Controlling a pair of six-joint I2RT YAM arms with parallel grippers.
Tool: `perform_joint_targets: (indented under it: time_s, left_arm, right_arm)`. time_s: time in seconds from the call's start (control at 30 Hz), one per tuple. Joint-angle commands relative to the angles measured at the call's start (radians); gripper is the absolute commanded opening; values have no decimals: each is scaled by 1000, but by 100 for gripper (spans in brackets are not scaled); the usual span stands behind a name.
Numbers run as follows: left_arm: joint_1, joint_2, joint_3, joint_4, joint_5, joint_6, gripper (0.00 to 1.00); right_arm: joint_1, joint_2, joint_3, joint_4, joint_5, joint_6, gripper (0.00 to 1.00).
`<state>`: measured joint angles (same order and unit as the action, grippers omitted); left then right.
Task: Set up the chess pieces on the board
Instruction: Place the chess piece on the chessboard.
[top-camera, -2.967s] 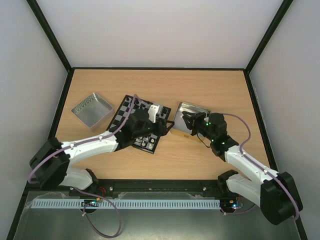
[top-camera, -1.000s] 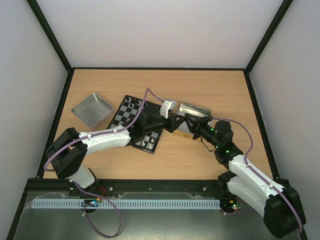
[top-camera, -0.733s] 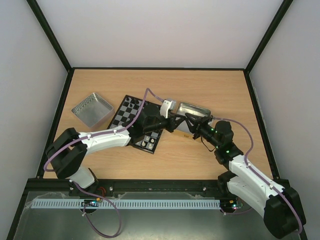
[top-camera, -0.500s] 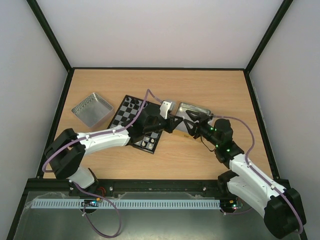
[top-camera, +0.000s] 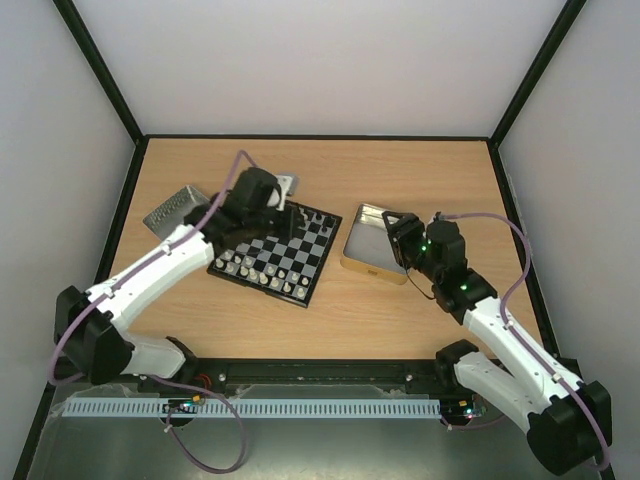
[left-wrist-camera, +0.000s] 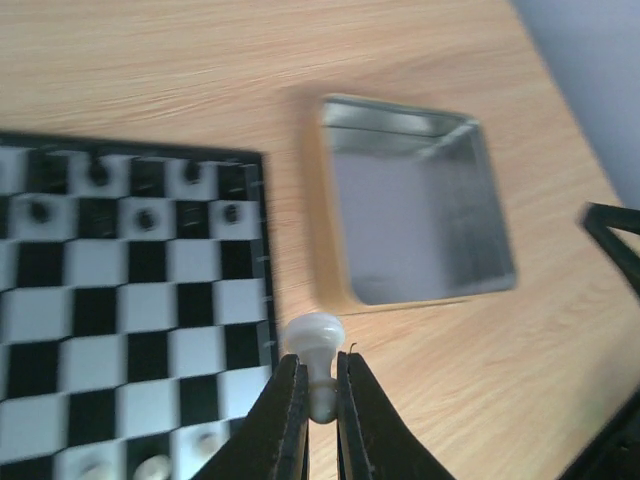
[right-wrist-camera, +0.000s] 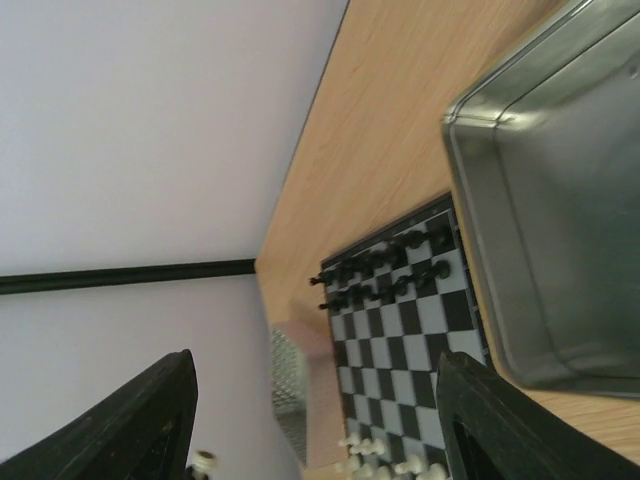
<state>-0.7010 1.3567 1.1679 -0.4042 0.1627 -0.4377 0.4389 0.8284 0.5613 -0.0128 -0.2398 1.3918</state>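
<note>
My left gripper will release the white pawn so that it stands on the dark square (top-camera: 259, 266) near the middle of the front row of white pawns.
The board (top-camera: 272, 252) lies left of centre, with white chess pieces (top-camera: 255, 272) along its near rows and black ones (top-camera: 312, 220) on its far side. My left gripper (top-camera: 296, 213) hangs over the board's far part. In the left wrist view it (left-wrist-camera: 318, 392) is shut on a white pawn (left-wrist-camera: 316, 345), held by its stem with the round base sticking out past the fingertips. The board (left-wrist-camera: 120, 300) lies below and to the left there. My right gripper (top-camera: 397, 235) is over a silver tray (top-camera: 365, 250). Its (right-wrist-camera: 320, 430) fingers (right-wrist-camera: 130, 420) stand wide apart with nothing between them.
The silver tray (left-wrist-camera: 415, 200) right of the board looks bare inside. A second, mesh-patterned metal tray (top-camera: 168, 207) sits at the far left, partly hidden by my left arm. The right wrist view shows the board (right-wrist-camera: 410, 300) and the tray wall (right-wrist-camera: 470, 190).
The two grippers met between board and tray. Now the left arm has swung back left over the board with the white pawn, and the right gripper has opened and drawn back.
</note>
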Motion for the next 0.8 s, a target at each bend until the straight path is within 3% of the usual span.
perform_joint_targets:
  time_s: [0.0, 0.2, 0.47, 0.77]
  left_arm:
    - [135, 47, 82, -387, 62, 99, 2]
    - [226, 205, 137, -558, 25, 154, 2]
    - [276, 336, 144, -629, -8, 150, 2]
    - [281, 440, 161, -638, -29, 150, 2]
  right_arm:
    - [3, 22, 49, -97, 88, -132, 65]
    - [3, 33, 69, -119, 111, -198, 65]
    - [3, 11, 66, -154, 199, -270, 66]
    - [3, 55, 61, -155, 177, -315, 67]
